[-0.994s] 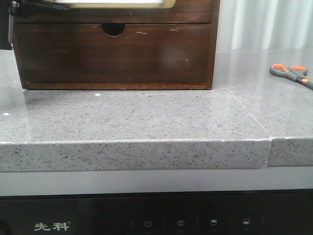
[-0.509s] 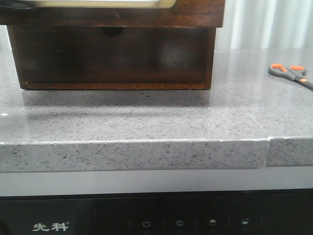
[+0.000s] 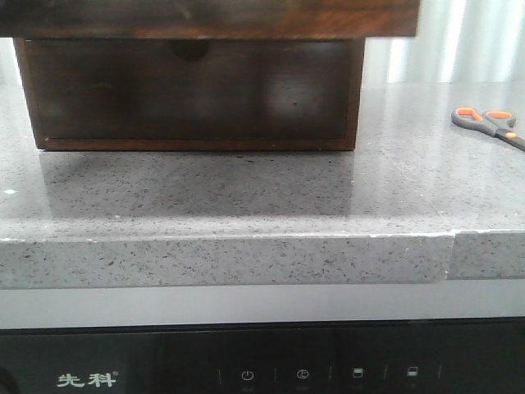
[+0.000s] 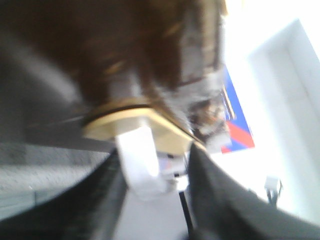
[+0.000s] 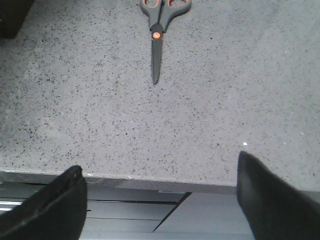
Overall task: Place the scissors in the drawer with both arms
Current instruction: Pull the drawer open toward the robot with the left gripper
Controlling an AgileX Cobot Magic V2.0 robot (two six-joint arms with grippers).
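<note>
I will next move my right gripper to the scissors on the counter and close it on their orange pivot (image 3: 510, 135) (image 5: 156, 35), between the grey handles and the blades.
The scissors (image 3: 490, 125) lie flat at the far right of the grey counter. In the right wrist view the scissors (image 5: 159, 30) lie closed, blades toward my right gripper (image 5: 160, 182), which is open and empty over the counter's front edge, well short of them. The drawer (image 3: 213, 18) is pulled out toward the camera, and only its dark wooden underside shows at the top of the front view. In the blurred left wrist view my left gripper (image 4: 150, 175) has its fingers on either side of the drawer's white bar handle (image 4: 139, 157) on its gold plate (image 4: 120, 120).
Below the pulled-out drawer the wooden cabinet holds a plain drawer with a semicircular notch (image 3: 190, 49). The counter (image 3: 230, 197) has a seam at the right and a front edge (image 3: 230, 258). A dark appliance panel (image 3: 246, 361) lies below.
The upper drawer has slid out farther toward the camera, so its handle and gold plate have left the top of the front view. The scissors have not moved.
</note>
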